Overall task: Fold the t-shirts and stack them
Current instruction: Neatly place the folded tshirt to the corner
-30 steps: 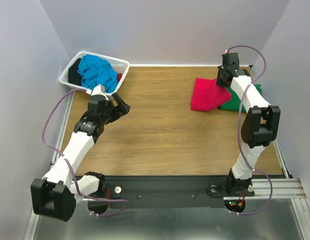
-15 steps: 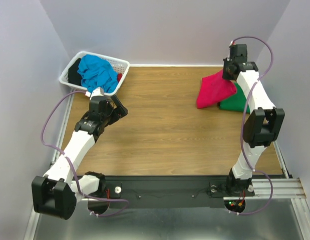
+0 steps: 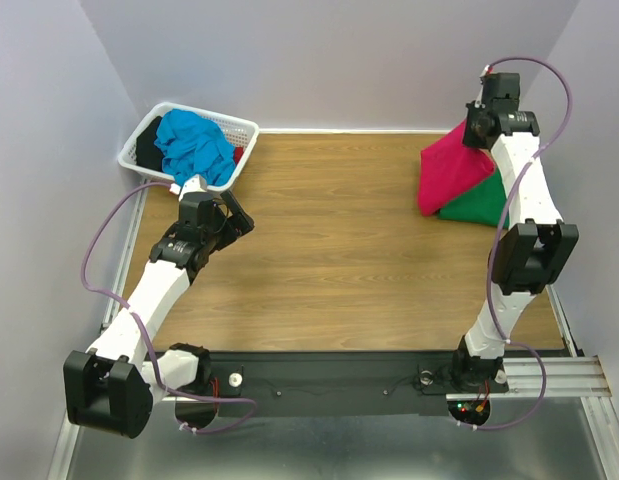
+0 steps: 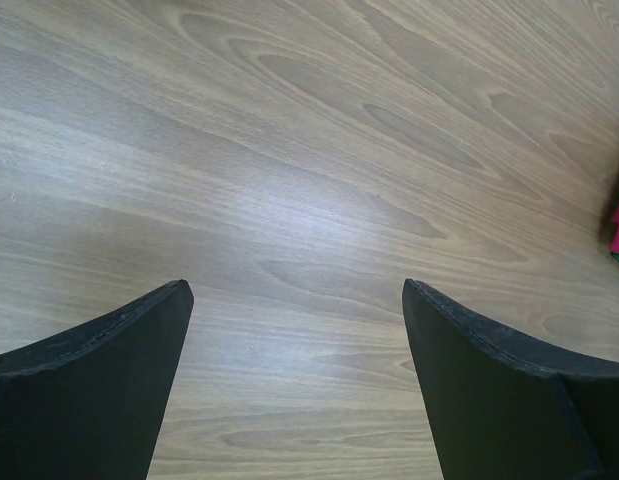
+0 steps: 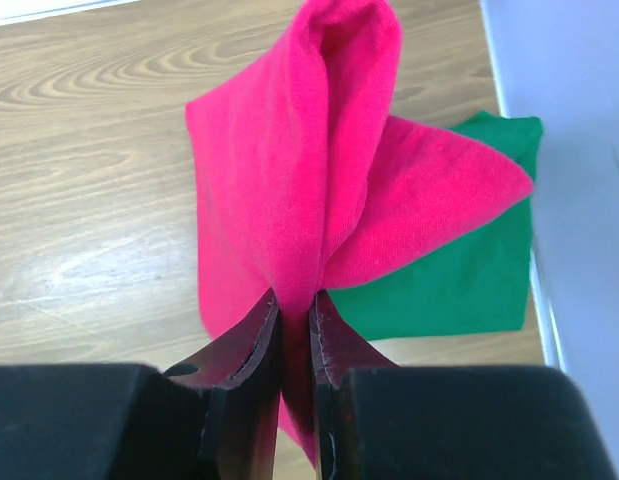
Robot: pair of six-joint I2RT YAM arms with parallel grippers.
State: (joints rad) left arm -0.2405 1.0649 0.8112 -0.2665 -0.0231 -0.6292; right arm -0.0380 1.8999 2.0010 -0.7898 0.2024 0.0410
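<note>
My right gripper should set the crimson-pink t-shirt down squarely on top of the folded green t-shirt (image 3: 476, 187) (image 5: 417, 228).
My right gripper (image 3: 479, 127) is shut on the crimson-pink t-shirt (image 3: 451, 172) and holds it lifted at the far right; the cloth hangs in a folded drape (image 5: 309, 190) from the jaws (image 5: 294, 310). Below it the folded green t-shirt (image 3: 481, 203) lies flat on the table, also in the right wrist view (image 5: 459, 280). The turquoise-blue t-shirt (image 3: 194, 145) is bunched in the white laundry basket (image 3: 247, 128) at the far left. My left gripper (image 3: 241, 217) is open and empty above bare wood, near the basket (image 4: 294, 300).
Dark cloth (image 3: 149, 158) lies in the basket beside the blue tee. The wooden table (image 3: 329, 250) is walled at the back and both sides. A metal rail (image 3: 549, 375) runs along the near edge with the arm bases.
My right gripper has lifted the crimson-pink t-shirt and carried it right and toward the back, over the green one. The left arm has barely moved.
</note>
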